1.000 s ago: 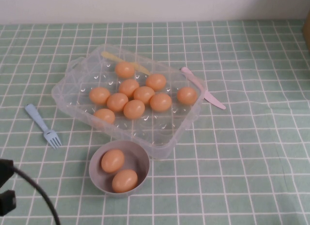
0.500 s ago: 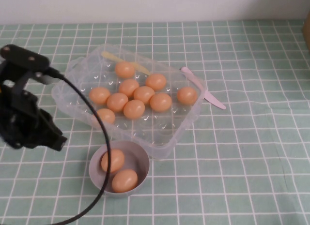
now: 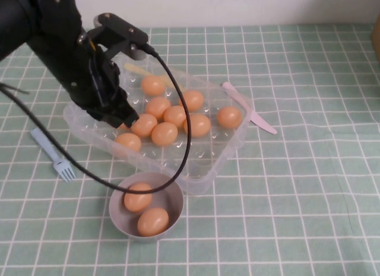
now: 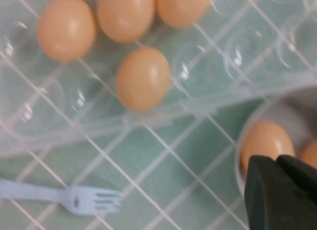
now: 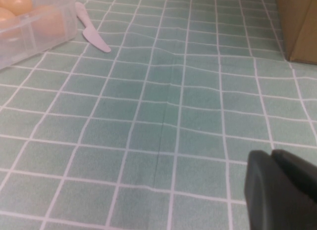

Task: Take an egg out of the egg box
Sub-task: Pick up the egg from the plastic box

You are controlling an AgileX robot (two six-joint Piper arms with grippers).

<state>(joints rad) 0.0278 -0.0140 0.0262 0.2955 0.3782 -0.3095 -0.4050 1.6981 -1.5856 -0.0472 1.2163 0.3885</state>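
The sides of the egg [image 3: 127,144] [image 4: 143,79] nearest the egg box's front edge, just behind the grey-lilac bowl, are next for my left gripper to close on.
The clear plastic egg box [image 3: 208,167] sits mid-table and holds several orange-brown eggs, such as one [image 3: 164,134] near its front. My left gripper [image 3: 122,118] hangs over the box's left part, its black arm hiding one egg there. In the left wrist view the left gripper [image 4: 271,160] is shut and empty, with the box [image 4: 237,57] and a near egg [image 4: 142,77] below it. My right gripper [image 5: 274,156] is shut and empty low over bare cloth, right of the box [image 5: 44,29]; it is out of the high view.
A grey-lilac bowl [image 3: 172,196] with two eggs stands in front of the box. A blue fork [image 3: 54,157] lies left of the box, a pink knife [image 3: 249,108] right of it, and a yellow utensil [image 3: 138,69] behind it. A brown box [image 5: 299,22] stands far right.
My left arm has swung in from the near left corner and across to above the left part of the egg box. The eggs and the bowl have not moved.
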